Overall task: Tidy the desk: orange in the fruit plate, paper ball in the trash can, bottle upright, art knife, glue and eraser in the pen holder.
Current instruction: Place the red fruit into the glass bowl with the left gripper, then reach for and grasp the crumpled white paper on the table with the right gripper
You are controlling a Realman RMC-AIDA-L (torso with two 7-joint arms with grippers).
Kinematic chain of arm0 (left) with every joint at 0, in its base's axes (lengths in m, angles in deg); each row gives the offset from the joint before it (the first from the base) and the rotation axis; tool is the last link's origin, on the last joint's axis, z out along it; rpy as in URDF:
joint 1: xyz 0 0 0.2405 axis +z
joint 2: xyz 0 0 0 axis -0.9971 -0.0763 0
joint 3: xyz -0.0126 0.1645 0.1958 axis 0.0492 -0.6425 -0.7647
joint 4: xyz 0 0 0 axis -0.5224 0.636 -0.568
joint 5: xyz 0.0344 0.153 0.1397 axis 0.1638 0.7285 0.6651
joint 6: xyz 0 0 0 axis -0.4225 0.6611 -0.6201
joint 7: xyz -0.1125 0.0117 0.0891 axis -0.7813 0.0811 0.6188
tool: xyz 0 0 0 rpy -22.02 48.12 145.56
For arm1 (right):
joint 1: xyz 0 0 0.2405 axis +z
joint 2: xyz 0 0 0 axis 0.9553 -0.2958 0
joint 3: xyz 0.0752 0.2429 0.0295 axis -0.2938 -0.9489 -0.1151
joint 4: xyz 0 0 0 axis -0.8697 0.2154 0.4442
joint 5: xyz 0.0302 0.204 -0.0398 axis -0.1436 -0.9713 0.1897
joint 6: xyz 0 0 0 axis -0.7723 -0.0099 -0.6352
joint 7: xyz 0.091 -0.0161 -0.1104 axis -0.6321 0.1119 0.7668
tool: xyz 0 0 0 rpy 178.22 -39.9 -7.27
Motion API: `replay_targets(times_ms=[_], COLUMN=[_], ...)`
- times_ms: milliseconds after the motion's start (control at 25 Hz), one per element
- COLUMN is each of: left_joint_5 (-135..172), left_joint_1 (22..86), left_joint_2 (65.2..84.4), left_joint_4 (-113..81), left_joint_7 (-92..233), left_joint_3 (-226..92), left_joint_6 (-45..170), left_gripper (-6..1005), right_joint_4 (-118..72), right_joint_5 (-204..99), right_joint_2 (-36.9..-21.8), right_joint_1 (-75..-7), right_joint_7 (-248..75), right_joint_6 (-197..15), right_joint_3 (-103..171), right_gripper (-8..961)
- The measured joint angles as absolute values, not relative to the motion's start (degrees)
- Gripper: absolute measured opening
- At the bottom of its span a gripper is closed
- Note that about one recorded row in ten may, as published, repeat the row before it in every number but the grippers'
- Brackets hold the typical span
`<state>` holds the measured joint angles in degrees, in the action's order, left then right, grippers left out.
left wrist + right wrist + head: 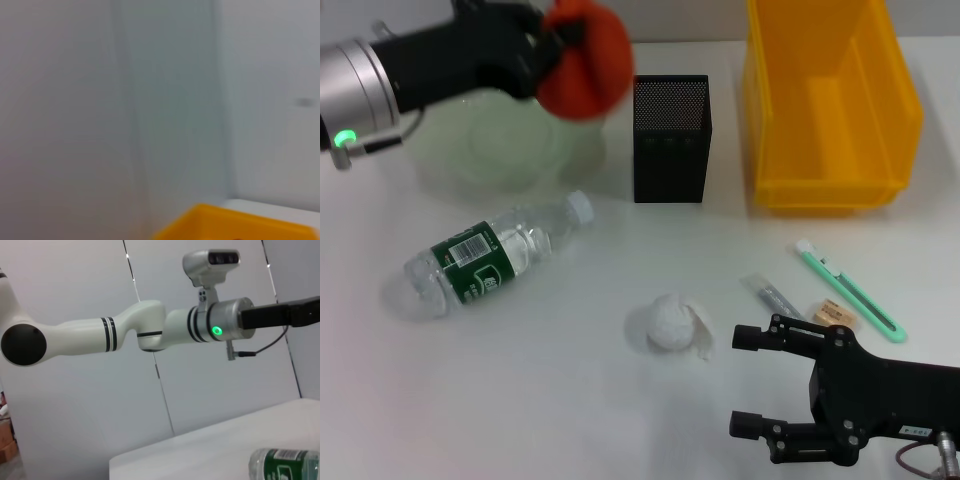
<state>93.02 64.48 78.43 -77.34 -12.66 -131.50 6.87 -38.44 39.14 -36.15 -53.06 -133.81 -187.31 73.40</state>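
Observation:
Next, my left gripper releases the orange inside the clear fruit plate [533, 125], toward the black pen holder. The orange is now in the air over the plate's rim.
My left gripper [558, 45] is shut on the orange [586, 60] and holds it in the air over the right rim of the clear fruit plate [490, 140]. The plastic bottle [495, 255] lies on its side at the left; its base shows in the right wrist view [285, 465]. The paper ball [670, 322] sits in the middle front. The black mesh pen holder [671, 138] stands at the back centre. The green art knife [850, 290], the glue stick [775, 296] and the eraser [838, 313] lie at the right. My right gripper [745, 385] is open, low at the front right, just right of the paper ball.
A yellow bin [830, 100] stands at the back right beside the pen holder; its rim shows in the left wrist view [235, 222]. The left arm [150, 330] spans the right wrist view.

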Motion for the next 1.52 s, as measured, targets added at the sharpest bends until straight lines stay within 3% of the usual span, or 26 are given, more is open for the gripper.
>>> replay_targets(times_ms=[880,1480,1520], left_joint_5=[100.29,99.50,99.00], left_joint_1=[56.96,57.36,57.63], left_joint_2=[78.44,78.68,78.67], left_joint_4=[-62.03,-62.56,-63.05], left_joint_7=[-11.54,-12.21,-12.74], left_joint_3=[-134.95,-135.33,-135.29], left_joint_6=[32.66,32.61,31.32], left_gripper=[104,493,571], right_joint_4=[-37.44,-37.45,-37.45], right_joint_5=[38.43,38.44,38.44], right_joint_2=[-36.27,-36.23,-36.23], right_joint_1=[-52.47,-52.76,-52.76], right_joint_7=[-132.38,-132.34,-132.34], right_joint_6=[-186.92,-186.81,-186.81], right_joint_3=[73.41,73.41,73.41], right_gripper=[823,823,823])
